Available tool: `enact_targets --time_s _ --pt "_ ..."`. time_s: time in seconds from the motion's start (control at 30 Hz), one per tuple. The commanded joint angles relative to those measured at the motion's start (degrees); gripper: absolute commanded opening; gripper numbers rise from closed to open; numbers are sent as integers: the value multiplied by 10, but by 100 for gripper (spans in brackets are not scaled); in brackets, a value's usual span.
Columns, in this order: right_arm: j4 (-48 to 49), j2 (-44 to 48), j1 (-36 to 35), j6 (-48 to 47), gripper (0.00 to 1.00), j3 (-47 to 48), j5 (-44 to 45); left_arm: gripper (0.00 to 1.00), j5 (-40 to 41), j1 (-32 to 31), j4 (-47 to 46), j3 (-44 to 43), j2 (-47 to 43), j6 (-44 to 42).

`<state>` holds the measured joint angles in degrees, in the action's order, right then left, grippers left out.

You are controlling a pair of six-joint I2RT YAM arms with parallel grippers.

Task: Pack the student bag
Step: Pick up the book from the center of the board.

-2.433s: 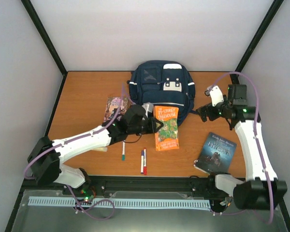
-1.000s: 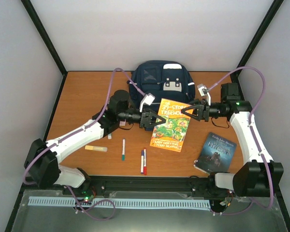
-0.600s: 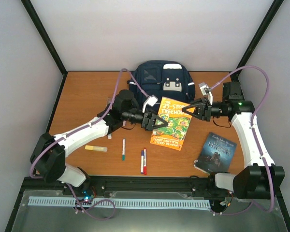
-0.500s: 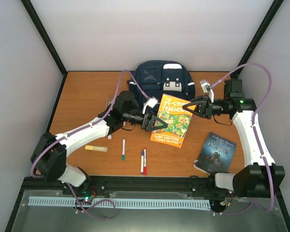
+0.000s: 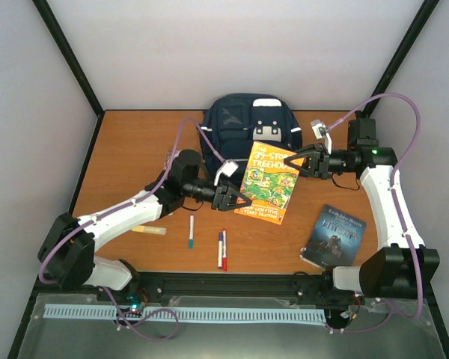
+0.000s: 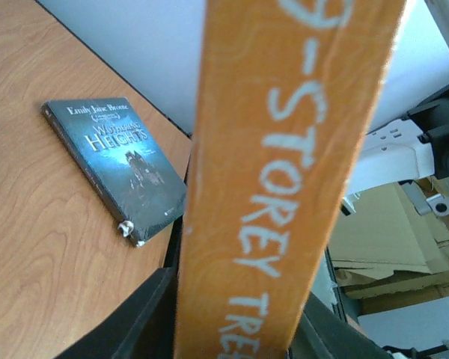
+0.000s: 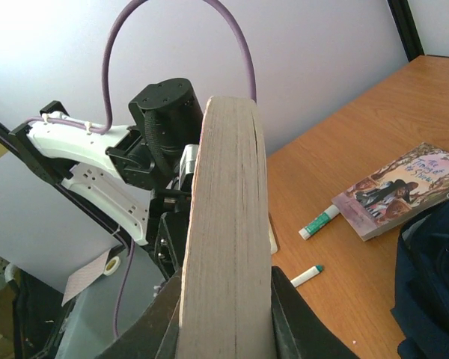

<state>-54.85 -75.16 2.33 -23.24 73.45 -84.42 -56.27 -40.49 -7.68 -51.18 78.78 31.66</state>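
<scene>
The robot's right gripper has the orange paperback by its upper corner, so it should open and take the page edge lower point(image 5: 291, 191) while the left gripper steadies the book's spine.
The student bag point(image 5: 248, 129), navy with white-grey patches, lies at the back middle of the table; its dark edge point(image 7: 434, 284) shows in the right wrist view. An orange book point(image 5: 270, 183) hangs tilted in the air just in front of the bag, held from the right side. My left gripper point(image 5: 234, 200) is shut on its lower left edge, the lettered spine point(image 6: 284, 149) rising between the fingers. My right gripper point(image 5: 299, 161) is shut on its upper right edge, the page block point(image 7: 228, 224) filling that view.
A dark hardcover book point(image 5: 335, 235) lies at the front right, also point(image 6: 120, 161). A purple book point(image 7: 400, 191) lies left of the bag, mostly behind my left arm from above. A green-capped pen point(image 5: 191, 232), two more pens point(image 5: 222, 249) and a glue stick point(image 5: 148, 230) lie near the front.
The orange book, already held in the air, rose a little higher. My left gripper let go, slid lower on the book's edge and closed again; the right had taken hold first.
</scene>
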Motion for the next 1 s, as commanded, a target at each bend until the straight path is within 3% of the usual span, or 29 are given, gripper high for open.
enact_targets --time_s 0.0,0.23,0.3,0.33,0.4,0.5,0.7,0.97 --pt "11 9 5 14 3 11 -20 34 -11 5 -35 2 -6 5" --pt "29 19 5 28 3 -5 -4 20 -16 5 -59 -1 4 23" --pt "32 19 5 30 5 -11 -6 9 -7 5 -69 0 2 30" --pt "40 19 5 41 17 -18 -6 2 3 5 -79 2 -1 36" --pt "56 17 4 54 43 -31 -4 1 38 5 -111 10 -8 62" --pt "60 17 4 56 63 -47 -3 1 75 5 -185 30 -15 115" --pt "115 27 -6 107 76 -102 5 1 107 5 -226 19 -16 139" --pt "168 28 -33 178 84 -129 47 1 107 5 -257 -4 7 160"
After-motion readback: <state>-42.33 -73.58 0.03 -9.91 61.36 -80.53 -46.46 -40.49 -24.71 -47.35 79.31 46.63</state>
